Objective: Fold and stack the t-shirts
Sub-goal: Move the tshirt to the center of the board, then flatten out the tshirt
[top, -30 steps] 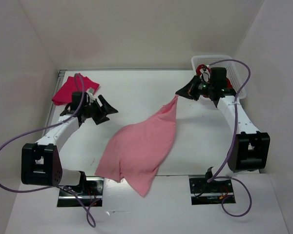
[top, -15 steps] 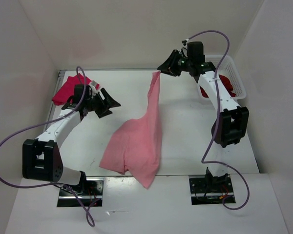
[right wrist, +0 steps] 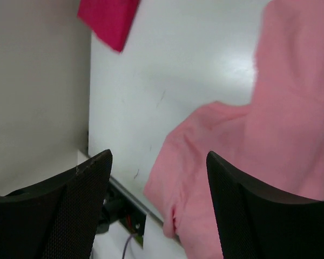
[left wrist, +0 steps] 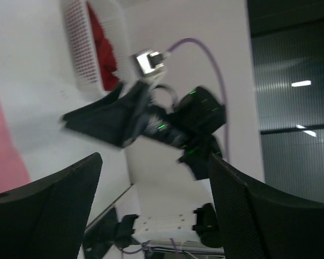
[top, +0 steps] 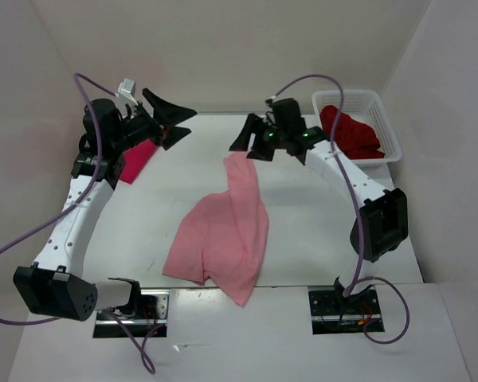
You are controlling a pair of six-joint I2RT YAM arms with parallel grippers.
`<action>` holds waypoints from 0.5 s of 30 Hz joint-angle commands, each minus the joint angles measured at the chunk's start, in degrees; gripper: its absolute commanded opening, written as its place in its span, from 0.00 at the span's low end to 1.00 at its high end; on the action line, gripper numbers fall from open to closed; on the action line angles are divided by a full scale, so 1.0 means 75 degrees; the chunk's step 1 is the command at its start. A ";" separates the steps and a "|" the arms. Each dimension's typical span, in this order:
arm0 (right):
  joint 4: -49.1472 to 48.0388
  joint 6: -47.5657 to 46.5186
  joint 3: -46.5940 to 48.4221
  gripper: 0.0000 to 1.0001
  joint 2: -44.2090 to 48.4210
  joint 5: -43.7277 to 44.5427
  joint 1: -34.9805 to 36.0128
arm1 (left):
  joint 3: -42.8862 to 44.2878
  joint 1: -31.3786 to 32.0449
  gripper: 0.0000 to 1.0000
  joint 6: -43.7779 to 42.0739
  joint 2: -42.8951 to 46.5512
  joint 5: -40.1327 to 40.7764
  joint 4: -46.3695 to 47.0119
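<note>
I need to next use my right gripper to grab the light pink t-shirt by its wide part's back corner [top: 202, 203] [right wrist: 205, 110], the one nearest the crimson-magenta t-shirt.
The light pink t-shirt [top: 227, 231] lies crumpled in the middle of the table, its narrow end pointing toward the back; it fills the right side of the right wrist view [right wrist: 259, 129]. My right gripper [top: 245, 143] hovers open just over that narrow end, with nothing between its fingers [right wrist: 157, 162]. The crimson-magenta t-shirt [top: 135, 159] lies at the back left, partly behind my left arm. My left gripper [top: 187, 119] is raised above it, open and empty [left wrist: 154, 159]. The dark maroon t-shirt [top: 350, 131] sits in the basket.
The white mesh basket [top: 386, 119] stands at the back right corner against the wall, and also shows in the left wrist view [left wrist: 78, 48]. White walls close in the table on the left, back and right. Both arm bases sit at the near edge.
My right gripper opened and let go of the pink t-shirt, whose lifted end dropped onto the table. The left arm rose up and back from the crimson t-shirt.
</note>
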State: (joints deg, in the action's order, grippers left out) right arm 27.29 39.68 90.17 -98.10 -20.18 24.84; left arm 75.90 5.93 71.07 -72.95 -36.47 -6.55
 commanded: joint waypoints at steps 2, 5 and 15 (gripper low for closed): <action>-0.0543 0.0017 -0.0853 0.76 -0.0056 0.0207 0.1058 | 0.0065 0.0099 0.88 0.1093 0.0211 -0.0633 0.0533; -0.1130 0.0299 -0.1463 0.76 -0.0067 0.0125 0.1269 | -0.0368 0.0099 0.88 0.1281 0.0397 -0.0716 0.0674; -0.1435 0.0299 -0.1196 0.72 -0.1238 0.0510 0.1972 | -0.1389 0.0099 0.90 0.1576 0.0562 -0.0997 0.1507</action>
State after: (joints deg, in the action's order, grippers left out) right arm 20.10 41.82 79.15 -105.25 -18.65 37.71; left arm 66.52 6.33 81.10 -69.95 -41.60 0.56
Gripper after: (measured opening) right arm 0.723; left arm 0.901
